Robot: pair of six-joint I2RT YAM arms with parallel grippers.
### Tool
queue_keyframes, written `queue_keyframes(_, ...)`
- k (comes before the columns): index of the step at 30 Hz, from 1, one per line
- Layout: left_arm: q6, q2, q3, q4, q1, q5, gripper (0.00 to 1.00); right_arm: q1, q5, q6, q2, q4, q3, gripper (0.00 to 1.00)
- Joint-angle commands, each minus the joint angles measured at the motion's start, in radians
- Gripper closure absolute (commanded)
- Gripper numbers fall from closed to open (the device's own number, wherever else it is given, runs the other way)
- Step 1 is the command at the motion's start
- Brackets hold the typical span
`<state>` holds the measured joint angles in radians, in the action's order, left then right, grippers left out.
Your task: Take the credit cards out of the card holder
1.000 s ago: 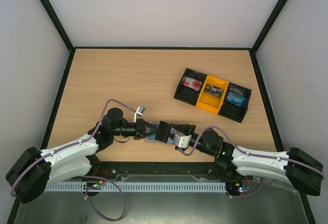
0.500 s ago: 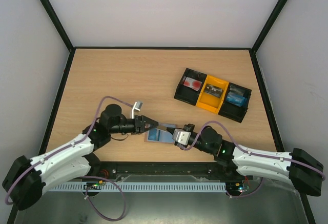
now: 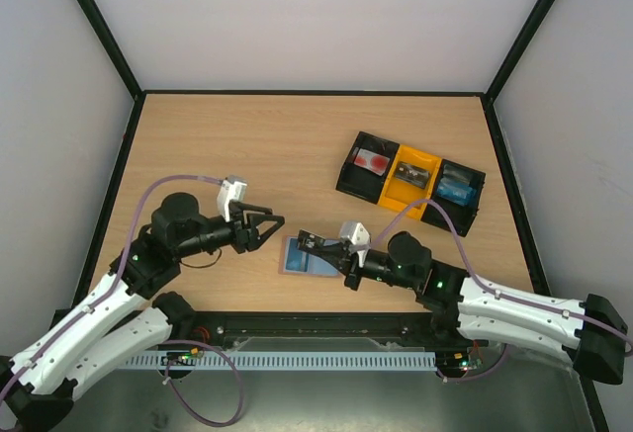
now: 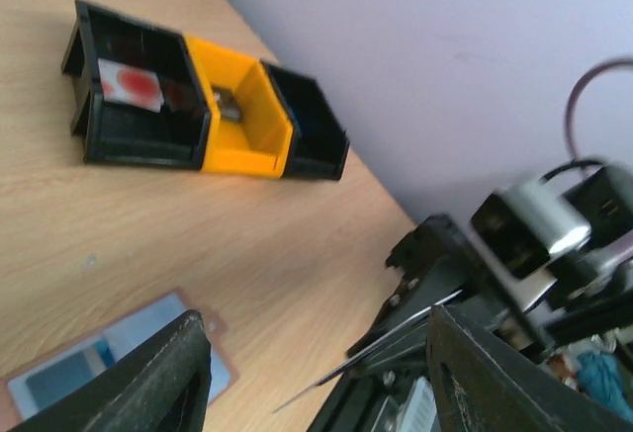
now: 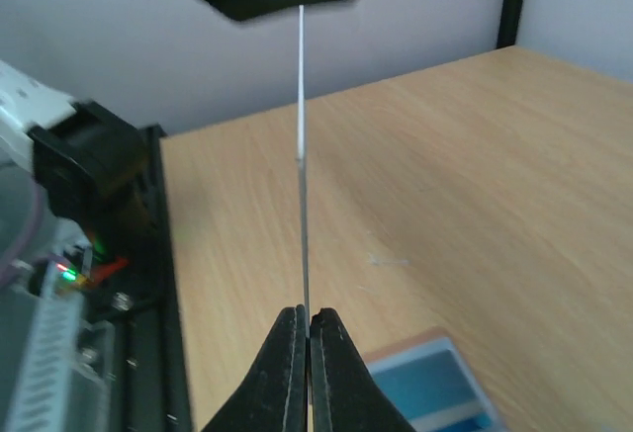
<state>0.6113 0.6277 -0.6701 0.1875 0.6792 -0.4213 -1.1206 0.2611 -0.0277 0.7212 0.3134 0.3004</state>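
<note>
I can see the credit card slanting down from my right gripper, so next I take its loose end (image 3: 304,240) with my left gripper and let my right gripper grip it again before the tray.
The card holder (image 3: 305,258) lies flat on the table, blue-grey with brown edging, and also shows in the left wrist view (image 4: 94,365) and the right wrist view (image 5: 435,385). My right gripper (image 3: 316,245) is well above its right part, shut on a thin credit card (image 5: 302,155) seen edge-on. The same card (image 4: 396,343) appears as a thin line in the left wrist view. My left gripper (image 3: 269,227) stands open and empty to the left of the holder, apart from the card.
A black-and-yellow three-compartment tray (image 3: 410,183) sits at the back right. A red-spotted card (image 3: 373,161) lies in its left compartment and a blue card (image 3: 457,191) in its right one. Black frame rails border the table.
My left gripper opened, let go of the card and drew back to the left. My right gripper shut on the card and now holds it alone above the holder.
</note>
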Motion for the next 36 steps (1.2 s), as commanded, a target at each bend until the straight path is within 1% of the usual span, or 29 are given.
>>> queue_keyframes(1,-0.149,0.038,-0.015,0.134,-0.003,-0.078,0.38,-0.005,0.136,-0.226,0.052,-0.129,0.104,0.98)
queue_keyframes(5,-0.168,0.055,-0.001,0.114,-0.003,-0.169,0.37,-0.004,0.300,-0.253,0.147,-0.221,0.166,0.98)
queue_keyframes(8,-0.184,0.065,0.016,0.101,-0.003,-0.214,0.34,-0.005,0.357,-0.266,0.188,-0.258,0.183,0.98)
queue_keyframes(10,-0.201,0.077,0.036,0.082,-0.002,-0.266,0.33,-0.005,0.366,-0.272,0.201,-0.237,0.175,0.98)
queue_keyframes(13,-0.201,0.103,0.054,0.060,-0.003,-0.339,0.34,-0.005,0.386,-0.278,0.212,-0.218,0.179,0.98)
queue_keyframes(18,-0.202,0.139,0.069,0.051,-0.003,-0.362,0.40,-0.005,0.395,-0.293,0.213,-0.207,0.194,0.98)
queue_keyframes(21,-0.203,0.160,0.078,0.035,-0.003,-0.399,0.40,-0.005,0.383,-0.298,0.222,-0.215,0.211,0.98)
queue_keyframes(23,-0.213,0.176,0.077,0.035,-0.003,-0.424,0.37,-0.005,0.350,-0.311,0.229,-0.227,0.221,0.98)
queue_keyframes(27,-0.219,0.195,0.083,0.029,-0.002,-0.459,0.38,-0.005,0.345,-0.331,0.242,-0.229,0.238,0.98)
queue_keyframes(28,-0.219,0.198,0.083,0.029,-0.001,-0.461,0.41,-0.004,0.346,-0.331,0.242,-0.229,0.241,0.98)
queue_keyframes(29,-0.219,0.201,0.085,0.028,0.000,-0.467,0.48,-0.004,0.344,-0.331,0.241,-0.230,0.242,0.98)
queue_keyframes(32,-0.213,0.208,0.089,0.023,0.002,-0.467,0.76,-0.005,0.322,-0.327,0.237,-0.240,0.249,0.98)
queue_keyframes(34,-0.197,0.210,0.092,0.013,0.002,-0.457,0.92,-0.004,0.294,-0.333,0.230,-0.241,0.245,0.97)
queue_keyframes(35,-0.184,0.211,0.092,0.005,0.002,-0.454,0.96,-0.004,0.272,-0.342,0.225,-0.237,0.241,0.96)
queue_keyframes(36,-0.166,0.208,0.095,-0.008,0.002,-0.452,0.97,-0.005,0.246,-0.352,0.217,-0.229,0.234,0.96)
